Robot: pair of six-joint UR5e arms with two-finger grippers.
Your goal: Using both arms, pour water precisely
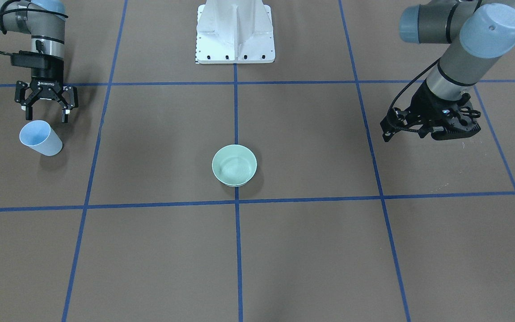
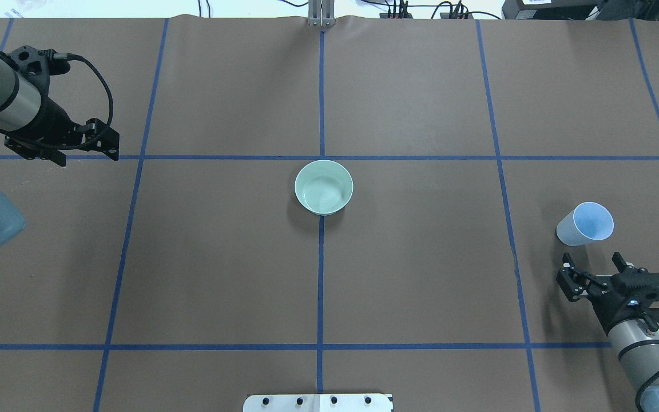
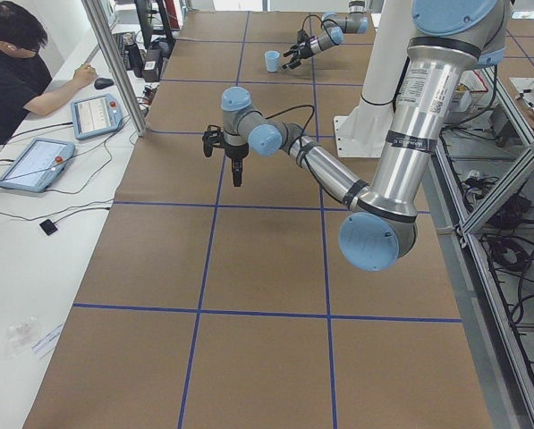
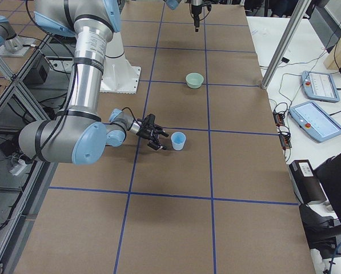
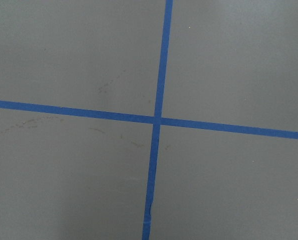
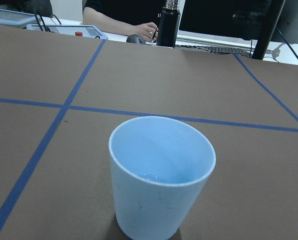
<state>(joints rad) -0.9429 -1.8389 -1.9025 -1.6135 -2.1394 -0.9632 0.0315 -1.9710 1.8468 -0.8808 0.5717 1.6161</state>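
The robot's right gripper will next move in and close around the pale blue cup's sides point(image 1: 50, 145) point(image 6: 151, 207) below the cup's rim, since the pale blue cup's opening has to stay clear.
A pale blue cup point(image 1: 40, 138) stands upright on the brown table, on my right side point(image 2: 586, 224). The right wrist view looks into the cup point(image 6: 161, 200), where a little water point(image 6: 154, 178) glints at the bottom. My right gripper point(image 1: 46, 117) is open and empty, just short of the cup, not touching it point(image 2: 592, 269). A pale green bowl point(image 1: 235, 180) sits at the table's middle point(image 2: 325, 165), with faint rings inside. My left gripper point(image 1: 386, 134) hangs far from both over the tape lines point(image 2: 113, 150). It is open and empty.
The white pedestal base point(image 1: 235, 31) stands behind the bowl. Blue tape lines point(image 5: 158, 120) divide the table into squares. An operator point(image 3: 16, 63) sits at a side bench with tablets point(image 3: 34, 161). A black bottle point(image 6: 167, 22) stands beyond the table's far edge.
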